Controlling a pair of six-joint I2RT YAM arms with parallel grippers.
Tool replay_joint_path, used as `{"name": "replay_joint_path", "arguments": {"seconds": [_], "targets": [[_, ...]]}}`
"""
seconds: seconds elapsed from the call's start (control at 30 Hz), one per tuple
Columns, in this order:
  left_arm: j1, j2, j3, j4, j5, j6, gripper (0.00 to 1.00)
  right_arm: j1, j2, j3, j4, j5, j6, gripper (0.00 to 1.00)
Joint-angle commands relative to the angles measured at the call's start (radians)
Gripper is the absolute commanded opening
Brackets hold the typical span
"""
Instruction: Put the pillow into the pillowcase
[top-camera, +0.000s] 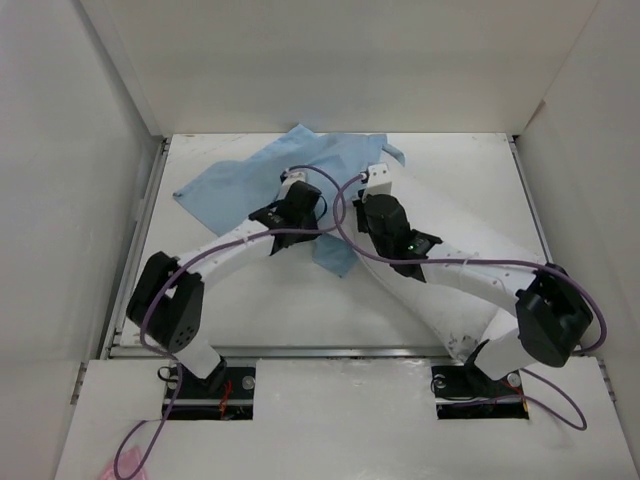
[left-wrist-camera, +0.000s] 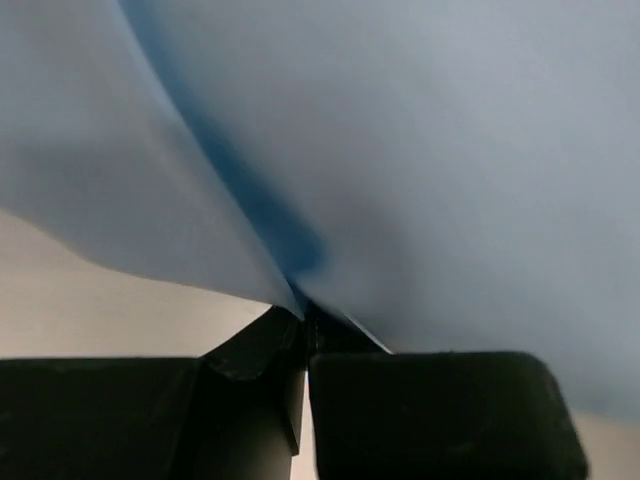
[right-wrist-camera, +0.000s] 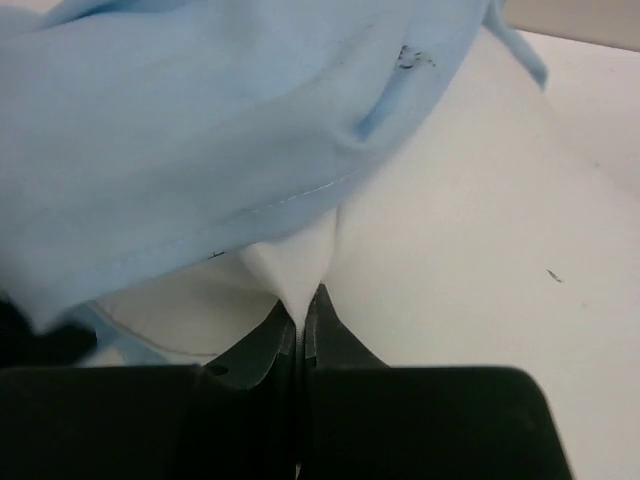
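The pillow's back corner sits outside the pillowcase. I will take the pillow nearer that corner (right-wrist-camera: 430, 195) with my right gripper before my left gripper pulls the pillowcase over it.
The light blue pillowcase (top-camera: 240, 185) lies crumpled at the back middle of the table. My left gripper (top-camera: 297, 186) is over its right part and is shut on a fold of it, which shows in the left wrist view (left-wrist-camera: 305, 315) with blue cloth (left-wrist-camera: 420, 150) rising from the jaws. The white pillow (top-camera: 460, 225) lies under my right arm, running back to the pillowcase. My right gripper (top-camera: 375, 180) is shut on a pinched corner of the pillow (right-wrist-camera: 300, 265), shown in the right wrist view (right-wrist-camera: 305, 305). The pillowcase edge (right-wrist-camera: 200, 130) drapes over that corner.
White walls (top-camera: 110, 120) close in the table on the left, back and right. Purple cables (top-camera: 340, 215) loop between the two wrists. The table's front edge (top-camera: 300, 350) runs just ahead of the arm bases.
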Motion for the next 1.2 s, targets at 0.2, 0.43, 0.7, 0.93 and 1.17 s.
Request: {"name": "replay_joint_path", "arguments": {"seconds": [0.2, 0.43, 0.7, 0.93, 1.17], "targets": [[-0.265, -0.319, -0.044, 0.015, 0.232, -0.009, 0.00, 0.005, -0.014, 0.191, 0.272, 0.235, 0.310, 0.00], [-0.390, -0.269, -0.044, -0.009, 0.400, -0.009, 0.00, 0.005, 0.054, 0.148, 0.216, 0.406, 0.554, 0.00], [-0.442, -0.217, -0.153, 0.018, 0.617, -0.020, 0.02, 0.005, 0.022, 0.223, 0.024, 0.473, 0.646, 0.00], [-0.453, -0.307, 0.037, -0.162, 0.435, 0.075, 1.00, 0.005, -0.144, 0.047, -0.074, -0.024, 0.405, 0.31], [-0.443, -0.393, 0.254, -0.344, 0.103, 0.097, 1.00, 0.005, -0.357, -0.105, -0.184, -0.239, 0.381, 1.00]]}}
